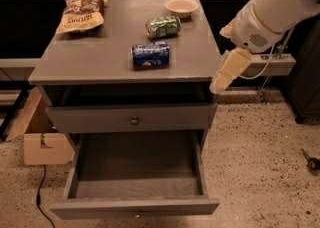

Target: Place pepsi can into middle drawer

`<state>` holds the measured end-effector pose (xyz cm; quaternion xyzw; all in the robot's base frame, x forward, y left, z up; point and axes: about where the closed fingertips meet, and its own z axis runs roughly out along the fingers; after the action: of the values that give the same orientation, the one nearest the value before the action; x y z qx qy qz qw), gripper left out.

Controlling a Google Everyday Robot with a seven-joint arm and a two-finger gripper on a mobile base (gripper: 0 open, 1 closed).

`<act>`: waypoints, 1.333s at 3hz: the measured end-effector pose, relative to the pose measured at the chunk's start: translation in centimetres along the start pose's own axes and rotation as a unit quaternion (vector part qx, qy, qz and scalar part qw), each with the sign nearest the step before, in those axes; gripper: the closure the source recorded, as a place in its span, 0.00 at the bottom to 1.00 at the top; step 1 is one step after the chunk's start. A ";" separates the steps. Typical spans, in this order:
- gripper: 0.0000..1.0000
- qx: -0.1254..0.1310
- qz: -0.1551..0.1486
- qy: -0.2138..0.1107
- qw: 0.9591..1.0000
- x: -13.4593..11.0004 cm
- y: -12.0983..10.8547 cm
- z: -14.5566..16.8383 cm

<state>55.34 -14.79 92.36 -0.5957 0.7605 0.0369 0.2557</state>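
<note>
The pepsi can should be gripped next, with my gripper going to it and closing on its end [165, 54] nearest the white arm.
The pepsi can [150, 55] is blue with white and red marks and lies on its side on the grey cabinet top [95, 57], near the front middle. The middle drawer [135, 206] is pulled out below, with its long tray bare and its flat front panel toward me. My gripper [222, 78] hangs from the white arm [270, 14] at the cabinet's right front corner. It is to the right of the can, above the top's level, and holds nothing.
A green soda can [163, 26] lies behind the pepsi can. A pale bowl [181, 6] and a chips bag [80, 16] sit at the back. A closed drawer front with a round knob [134, 120] is above the open drawer. A cardboard box [42, 142] stands on the left floor.
</note>
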 end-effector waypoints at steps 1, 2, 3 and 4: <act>0.00 -0.005 -0.026 -0.015 1.000 -3.0 -2.6 4.2; 0.00 -0.005 -0.026 -0.015 1.000 -3.0 -2.6 4.2; 0.00 -0.017 -0.050 -0.019 0.998 -4.9 -4.8 6.9; 0.00 -0.030 -0.063 -0.027 0.997 -6.7 -7.0 9.5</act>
<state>66.14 -7.43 88.74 -0.6488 0.7128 0.0595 0.2596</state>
